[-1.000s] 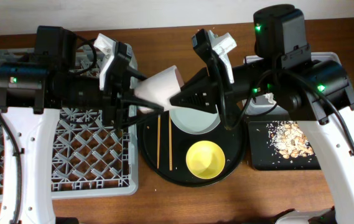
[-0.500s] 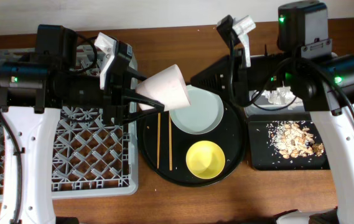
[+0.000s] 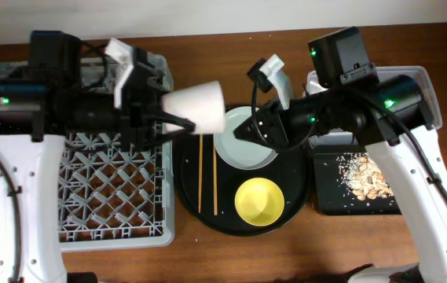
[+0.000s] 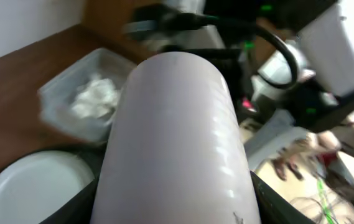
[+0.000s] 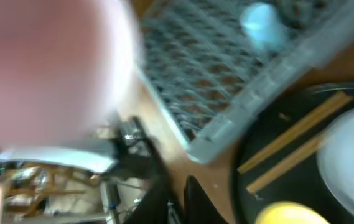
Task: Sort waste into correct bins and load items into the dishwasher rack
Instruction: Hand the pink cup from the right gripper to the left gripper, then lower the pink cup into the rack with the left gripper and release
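Observation:
The robot's left gripper should release the pink cup among the dishwasher rack's wires [image 3: 124, 159], near the side that faces the round black tray.
My left gripper [image 3: 166, 118] is shut on the pink cup [image 3: 198, 108] and holds it on its side above the right edge of the dishwasher rack [image 3: 89, 189]. The cup fills the left wrist view [image 4: 173, 124] between the fingers [image 4: 173, 208]. My right gripper [image 3: 244, 130] hovers over the pale plate [image 3: 243, 153], fingers together and empty [image 5: 180, 199]. The yellow bowl [image 3: 258, 200] and two chopsticks [image 3: 201, 169] lie on the round black tray [image 3: 294, 204]. The light-blue cup [image 5: 264, 25] sits in the rack. The tissue [image 4: 96, 99] lies in the clear tub [image 3: 419, 79]. Food scraps [image 3: 360, 174] lie in the black rectangular tray [image 3: 357, 206].
The rack fills the left of the table, and its far part is under my left arm. The round tray stands between the rack and the two bins. My right arm crosses over the clear tub. Bare wood runs along the front edge [image 3: 286, 251].
My right gripper swung away to the right, then came back left and down over the plate. My left gripper drew the pink cup slightly left and leveled it.

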Motion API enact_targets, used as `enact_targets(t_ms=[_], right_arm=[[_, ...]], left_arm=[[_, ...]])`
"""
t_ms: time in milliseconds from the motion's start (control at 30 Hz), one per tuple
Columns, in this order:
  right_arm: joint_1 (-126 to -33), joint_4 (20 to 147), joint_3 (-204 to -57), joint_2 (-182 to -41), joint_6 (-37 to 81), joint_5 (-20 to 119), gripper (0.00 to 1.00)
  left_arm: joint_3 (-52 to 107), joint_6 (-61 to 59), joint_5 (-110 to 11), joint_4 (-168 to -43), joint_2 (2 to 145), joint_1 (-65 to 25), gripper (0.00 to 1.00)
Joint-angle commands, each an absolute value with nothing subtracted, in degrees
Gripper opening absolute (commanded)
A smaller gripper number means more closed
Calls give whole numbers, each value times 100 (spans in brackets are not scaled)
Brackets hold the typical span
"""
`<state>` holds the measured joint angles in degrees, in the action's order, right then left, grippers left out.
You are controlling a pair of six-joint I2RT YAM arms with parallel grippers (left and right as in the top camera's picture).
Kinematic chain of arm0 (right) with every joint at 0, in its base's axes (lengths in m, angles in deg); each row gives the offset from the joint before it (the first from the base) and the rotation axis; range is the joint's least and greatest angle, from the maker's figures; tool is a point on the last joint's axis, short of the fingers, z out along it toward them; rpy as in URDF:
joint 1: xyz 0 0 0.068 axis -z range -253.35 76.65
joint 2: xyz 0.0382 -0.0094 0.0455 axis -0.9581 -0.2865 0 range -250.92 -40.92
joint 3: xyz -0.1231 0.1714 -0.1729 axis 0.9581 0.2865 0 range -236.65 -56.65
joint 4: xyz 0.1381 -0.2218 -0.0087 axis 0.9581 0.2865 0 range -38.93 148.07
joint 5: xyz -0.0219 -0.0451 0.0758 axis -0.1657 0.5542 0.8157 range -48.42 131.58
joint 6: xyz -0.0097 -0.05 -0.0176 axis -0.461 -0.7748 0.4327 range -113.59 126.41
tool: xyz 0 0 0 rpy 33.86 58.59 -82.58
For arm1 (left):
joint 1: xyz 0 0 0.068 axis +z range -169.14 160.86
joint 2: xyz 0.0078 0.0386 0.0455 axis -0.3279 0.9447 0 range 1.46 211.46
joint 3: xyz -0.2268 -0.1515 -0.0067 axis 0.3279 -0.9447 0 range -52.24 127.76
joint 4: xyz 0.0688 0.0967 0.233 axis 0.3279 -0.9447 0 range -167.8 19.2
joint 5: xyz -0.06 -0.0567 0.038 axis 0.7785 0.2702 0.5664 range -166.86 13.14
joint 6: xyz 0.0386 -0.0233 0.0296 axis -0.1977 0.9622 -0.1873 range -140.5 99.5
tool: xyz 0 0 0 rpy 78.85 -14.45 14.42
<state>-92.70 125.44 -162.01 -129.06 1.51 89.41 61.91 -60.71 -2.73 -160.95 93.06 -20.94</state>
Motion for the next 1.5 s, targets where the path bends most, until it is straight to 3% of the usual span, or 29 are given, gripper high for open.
enact_targets(t_ms=[0,33,100,167,300,367,567,800,1100,1167,1200,1233,1333,1400,1467], right_arm=[[-9161,12813,-16153,-12939,89,6961,29],[-9161,12872,-16136,-12943,89,6631,41],[-9161,12869,-16031,-12943,89,6353,98],[-9165,12867,-15904,-12943,87,6334,99],[-9165,12865,-15884,-12943,87,6336,99],[-9165,12865,-15884,-12943,87,6336,99],[-9165,12865,-15884,-12943,87,6336,99],[-9165,12865,-15884,-12943,87,6336,99],[-9165,12865,-15884,-12943,87,6336,99],[-9165,12865,-15884,-12943,87,6334,99],[-9165,12865,-15884,-12943,87,6336,99],[-9165,12865,-15884,-12943,87,6336,99],[-9165,12865,-15884,-12943,87,6336,98],[-9165,12865,-15884,-12943,87,6336,99],[-9165,12865,-15884,-12943,87,6336,99]], left_arm=[[6213,-5708,-2050,-16318,9273,-1336,30],[6213,-5527,-2599,-16419,9273,-1190,30],[6213,-4598,-3681,-16403,9273,-1056,30],[6213,-3483,-4795,-16217,9273,-1061,30],[6213,-2611,-5335,-15944,9275,-1074,29],[6211,-2034,-6179,-15968,9321,-1205,29],[5192,-1662,-6996,-15595,9404,-1465,29],[2768,-1544,-7051,-13481,9404,-1458,29],[2570,-1363,-7372,-13153,9415,-1458,31],[2565,-1363,-7372,-13105,9415,-1458,56],[2565,-1363,-7370,-13092,9415,-1458,61],[2567,-1363,-7366,-13105,9413,-1458,77],[2587,-1363,-7368,-13120,9413,-1458,87],[2661,-1361,-7366,-13125,9413,-1458,99],[2980,-1359,-7165,-13321,9356,-1461,99]])
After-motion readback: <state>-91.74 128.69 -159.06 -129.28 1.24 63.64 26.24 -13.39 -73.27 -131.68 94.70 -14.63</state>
